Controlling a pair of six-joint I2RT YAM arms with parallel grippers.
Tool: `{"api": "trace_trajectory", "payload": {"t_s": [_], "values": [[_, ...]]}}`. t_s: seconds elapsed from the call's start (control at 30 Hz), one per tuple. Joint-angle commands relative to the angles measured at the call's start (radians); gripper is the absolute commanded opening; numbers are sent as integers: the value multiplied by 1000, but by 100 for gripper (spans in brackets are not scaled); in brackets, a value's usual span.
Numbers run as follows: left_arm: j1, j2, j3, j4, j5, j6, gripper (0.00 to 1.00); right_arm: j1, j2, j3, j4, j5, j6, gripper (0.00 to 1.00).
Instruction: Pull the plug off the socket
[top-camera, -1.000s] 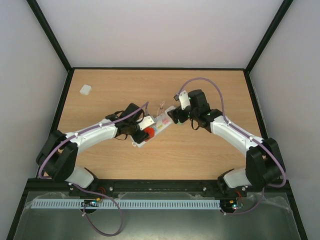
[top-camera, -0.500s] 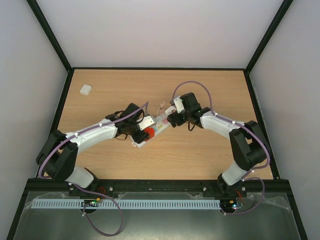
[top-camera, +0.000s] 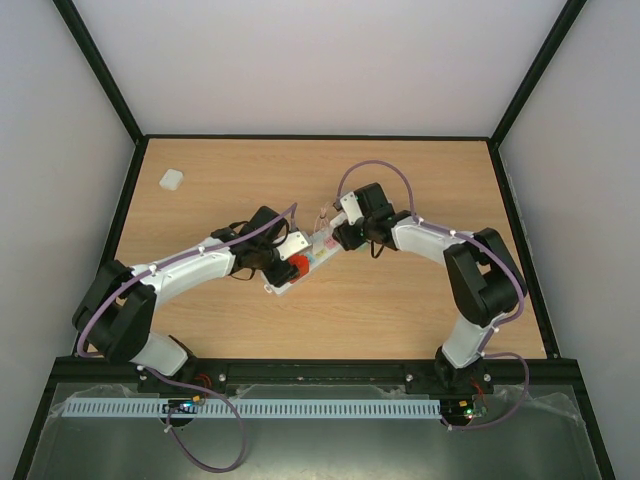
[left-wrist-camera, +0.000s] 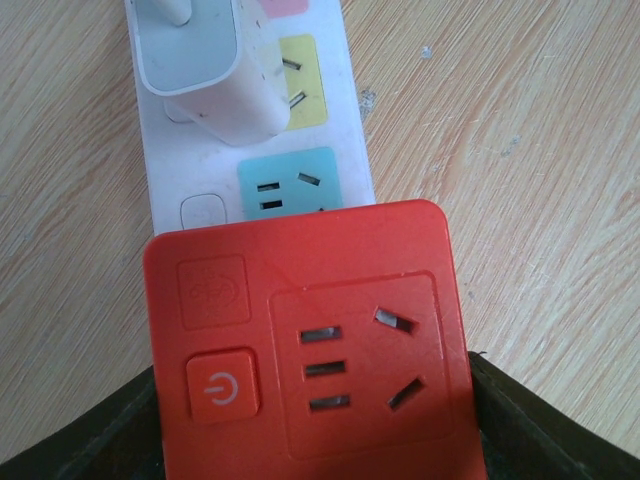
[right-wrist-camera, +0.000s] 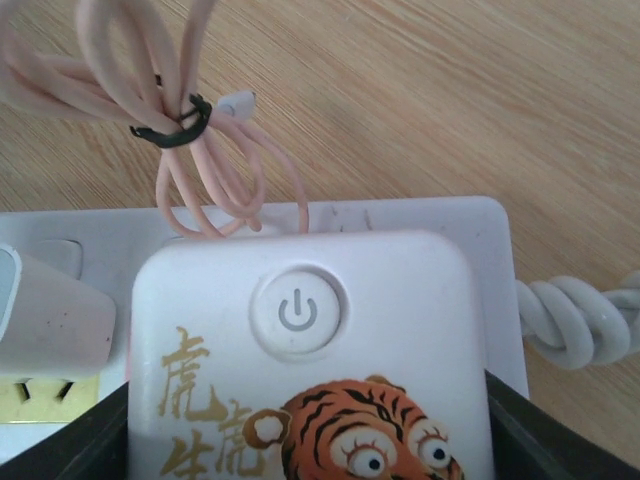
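Note:
The fingers of my left gripper will let go of the red plug-in adapter on the bare table (top-camera: 199, 182) next to the small white block.
The socket (top-camera: 320, 246), a long white power strip, lies diagonally mid-table. In the left wrist view its face (left-wrist-camera: 352, 120) shows blue, yellow and pink squares. A red plug-in adapter (left-wrist-camera: 310, 340) sits on its near end, and my left gripper (left-wrist-camera: 310, 425) is shut on it, with a dark finger against each side. A white adapter with a tiger print (right-wrist-camera: 310, 340) sits on the other end (right-wrist-camera: 420, 215). My right gripper (right-wrist-camera: 310, 430) is shut on it. In the top view, the left gripper (top-camera: 291, 268) and the right gripper (top-camera: 342, 236) face each other along the strip.
A white charger (left-wrist-camera: 200, 70) is plugged in mid-strip. A bundled pink cable (right-wrist-camera: 200, 150) lies past the tiger adapter. The strip's knotted white cord (right-wrist-camera: 575, 320) leaves on the right. A small white block (top-camera: 172, 179) lies far left. Black frame rails edge the table.
The right arm has swung left and its elbow has folded up, bringing the right gripper further onto the strip's far end. The left arm and the red adapter have not moved.

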Motion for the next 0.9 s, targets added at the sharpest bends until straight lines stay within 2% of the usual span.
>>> {"api": "trace_trajectory", "payload": {"t_s": [0.0,0.53,0.73,0.87], "values": [[-6,-3,29,-20,23,-15,37,-4,16,6,14,19,-10,61],[-38,-130,-40,117,-84,14,34,-4,43,-33,42,89,-8,27],[-83,-131,-70,127,-166,41,33,-4,53,-37,45,92,-5,23],[-82,-110,-41,87,-136,-2,31,-4,55,-42,49,95,-7,22]]}}
